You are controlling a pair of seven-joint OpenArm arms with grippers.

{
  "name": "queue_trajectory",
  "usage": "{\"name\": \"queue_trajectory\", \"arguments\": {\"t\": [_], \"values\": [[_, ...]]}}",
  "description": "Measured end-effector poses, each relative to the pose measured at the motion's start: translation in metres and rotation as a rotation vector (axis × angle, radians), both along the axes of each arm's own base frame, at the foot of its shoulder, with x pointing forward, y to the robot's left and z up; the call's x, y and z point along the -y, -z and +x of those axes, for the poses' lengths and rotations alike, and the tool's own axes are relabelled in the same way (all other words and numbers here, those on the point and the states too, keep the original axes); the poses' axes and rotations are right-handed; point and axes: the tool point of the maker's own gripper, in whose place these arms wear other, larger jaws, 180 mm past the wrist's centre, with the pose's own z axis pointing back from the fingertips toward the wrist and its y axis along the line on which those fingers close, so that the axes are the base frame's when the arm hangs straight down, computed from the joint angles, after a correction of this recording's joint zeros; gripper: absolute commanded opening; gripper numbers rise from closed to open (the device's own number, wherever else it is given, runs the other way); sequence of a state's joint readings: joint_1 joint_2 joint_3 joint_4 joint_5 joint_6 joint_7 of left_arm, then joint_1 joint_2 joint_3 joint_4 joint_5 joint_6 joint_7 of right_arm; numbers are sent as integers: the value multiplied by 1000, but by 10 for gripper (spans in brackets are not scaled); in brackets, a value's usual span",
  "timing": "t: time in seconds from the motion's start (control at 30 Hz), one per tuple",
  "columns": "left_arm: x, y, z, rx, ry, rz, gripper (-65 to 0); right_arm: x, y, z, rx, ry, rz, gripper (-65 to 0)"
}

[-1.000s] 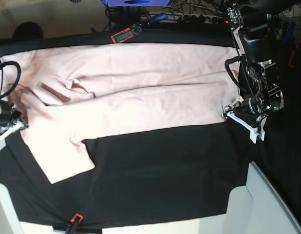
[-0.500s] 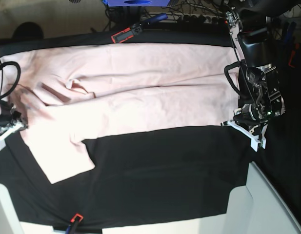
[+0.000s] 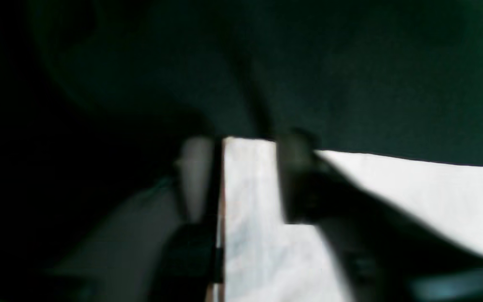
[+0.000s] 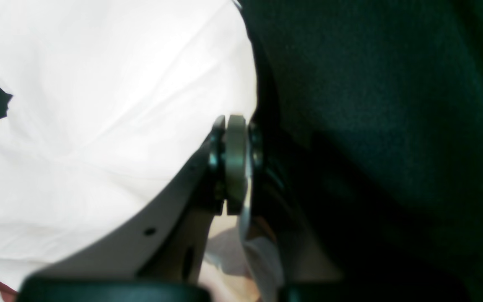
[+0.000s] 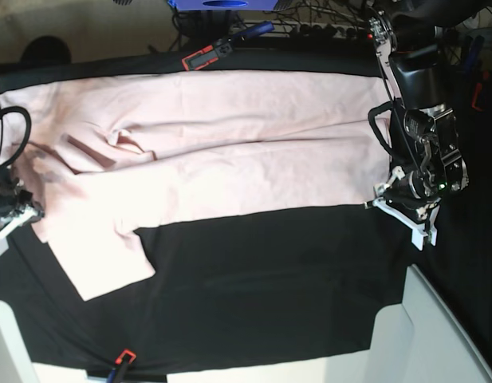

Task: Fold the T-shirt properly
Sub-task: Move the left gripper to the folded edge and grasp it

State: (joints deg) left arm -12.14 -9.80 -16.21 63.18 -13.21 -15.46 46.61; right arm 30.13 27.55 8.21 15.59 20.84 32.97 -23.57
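Observation:
The T-shirt's front corner lies loose in my open left gripper, so next my left gripper pinches that corner (image 3: 248, 166) before both grippers pull the T-shirt away from me.
The pale pink T-shirt (image 5: 230, 152) lies spread, plain side up, across the back half of the black table cloth (image 5: 269, 279), with one sleeve (image 5: 102, 263) sticking out toward the front left. My left gripper (image 5: 401, 214) is at the shirt's front right corner. In the left wrist view, that gripper (image 3: 245, 155) is open, with a strip of the shirt (image 3: 247, 201) between its fingers. My right gripper (image 5: 13, 217) is at the shirt's left edge. In the right wrist view, that gripper (image 4: 235, 126) is shut on a pinch of the shirt (image 4: 99, 105).
A red and black tool (image 5: 206, 56) lies at the table's back edge, with cables behind it. A pale box (image 5: 425, 335) stands at the front right corner. A small red and blue item (image 5: 122, 359) sits at the front edge.
My left gripper closed at the shirt's corner and has come apart again. My right gripper has shifted slightly toward the front with the shirt's edge.

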Motion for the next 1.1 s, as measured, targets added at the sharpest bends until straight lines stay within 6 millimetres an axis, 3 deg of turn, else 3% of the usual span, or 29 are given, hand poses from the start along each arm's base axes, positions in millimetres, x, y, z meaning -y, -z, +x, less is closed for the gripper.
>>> {"name": "queue_trajectory", "arguments": {"t": [0.17, 0.33, 0.6, 0.67, 0.83, 0.9, 1.1], "values": [[3, 23, -8, -73, -17, -41, -237, 0, 2, -2, -2, 2, 2, -650], [12, 25, 13, -71, -29, -95, -237, -1, 9, -12, -26, -1, 3, -650], [14, 25, 13, -66, -29, -100, -244, -1, 13, -18, -35, 2, 3, -650], [17, 27, 11, -65, -28, -102, -289, -1, 13, -18, -34, 2, 3, -650], [18, 30, 0, -63, -25, -94, -583, -1, 13, -18, -34, 2, 3, -650], [18, 31, -2, -64, -23, -94, -623, -1, 13, -18, -35, 1, 3, -650], [18, 30, -1, -69, -21, -93, -650, -1, 13, -18, -35, 1, 3, -650]]}}
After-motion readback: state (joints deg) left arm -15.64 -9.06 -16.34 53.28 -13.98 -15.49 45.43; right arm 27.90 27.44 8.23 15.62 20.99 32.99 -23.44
